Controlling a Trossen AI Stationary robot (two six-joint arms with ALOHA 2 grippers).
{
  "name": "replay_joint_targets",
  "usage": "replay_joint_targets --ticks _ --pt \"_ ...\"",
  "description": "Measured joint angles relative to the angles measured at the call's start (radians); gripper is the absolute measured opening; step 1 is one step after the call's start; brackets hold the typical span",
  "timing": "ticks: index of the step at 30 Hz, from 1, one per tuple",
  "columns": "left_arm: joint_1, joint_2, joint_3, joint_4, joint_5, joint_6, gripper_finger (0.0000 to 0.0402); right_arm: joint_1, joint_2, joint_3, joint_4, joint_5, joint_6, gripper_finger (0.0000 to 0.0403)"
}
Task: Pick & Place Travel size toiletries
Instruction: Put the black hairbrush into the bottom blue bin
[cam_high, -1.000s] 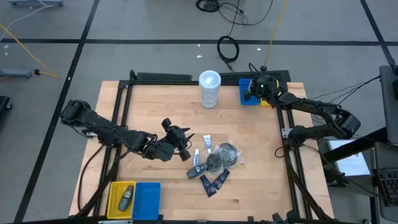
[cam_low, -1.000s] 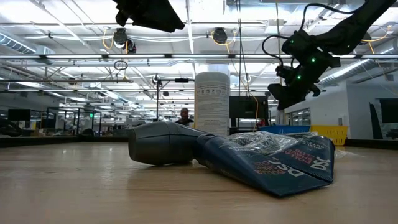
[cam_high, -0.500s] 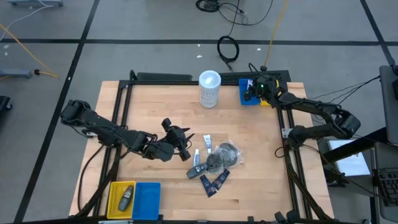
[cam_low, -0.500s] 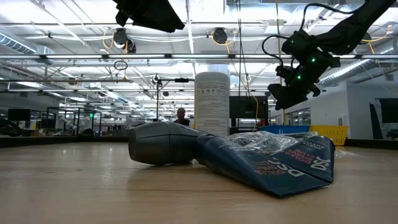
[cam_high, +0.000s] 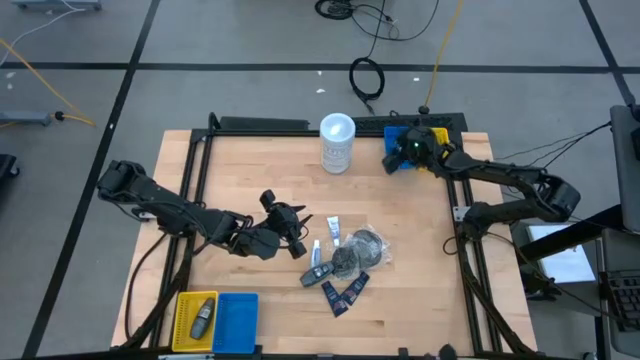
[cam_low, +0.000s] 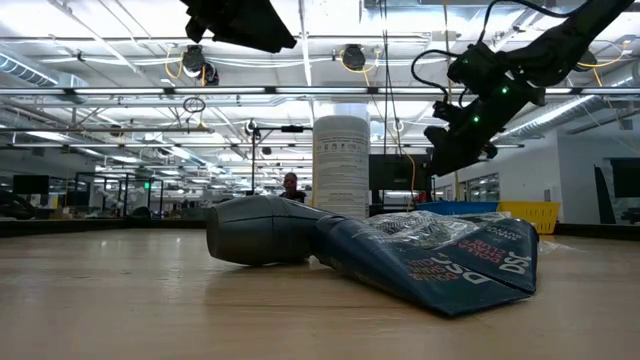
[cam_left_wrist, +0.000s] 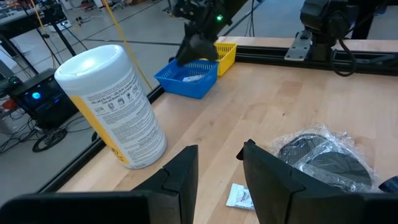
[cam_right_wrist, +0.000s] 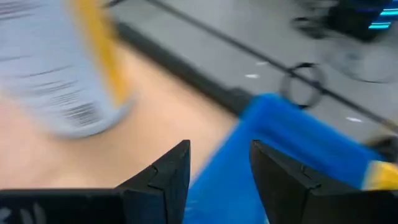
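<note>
The outer side (cam_high: 377, 240) of the clear-wrapped bundle that lies farther from the dark grey bottle is next for my right gripper to close on.
The travel size toiletries lie mid-table: white tubes (cam_high: 334, 230), a dark grey bottle (cam_high: 318, 272), navy sachets (cam_high: 345, 292) and round clear-wrapped bundles (cam_high: 358, 250). In the low view the bottle (cam_low: 262, 230) and a sachet (cam_low: 440, 262) lie flat on the wood. My left gripper (cam_high: 292, 232) hovers open just left of them, with a small white packet (cam_left_wrist: 239, 196) and a bundle (cam_left_wrist: 323, 155) ahead of its fingers. My right gripper (cam_high: 400, 155) hangs open above the near left edge of the far blue bin (cam_high: 402, 132), with nothing between its fingers.
A tall white canister (cam_high: 337, 142) stands at the far middle, left of the far blue bin (cam_left_wrist: 189, 78) and a yellow bin (cam_left_wrist: 225, 53). The blue bin holds a small white tube. At the near left a yellow bin (cam_high: 182, 318) holds a dark bottle (cam_high: 203, 318), beside a blue bin (cam_high: 236, 322).
My right gripper has moved from above the far blue bin toward the table's left and a little toward the near edge, sinking slightly. My left gripper and the toiletries have stayed where they were.
</note>
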Motion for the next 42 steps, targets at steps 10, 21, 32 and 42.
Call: replay_joint_targets --ticks 10,21,32,42 --pt "0.0 0.0 0.0 0.0 0.0 0.006 0.0127 0.184 0.0 0.0 -0.14 -0.218 -0.039 0.0156" --pt "0.0 0.0 0.0 0.0 0.0 0.005 0.0127 0.392 0.0 -0.004 -0.22 -0.363 0.13 0.0155" --pt "0.002 0.0 0.0 0.005 0.034 0.002 0.0127 0.421 0.0 -0.163 -0.018 -0.473 0.282 0.0155" --pt "0.008 0.0 0.0 0.01 0.085 0.001 0.0127 0.423 0.0 -0.239 0.078 -0.476 0.367 0.0155"
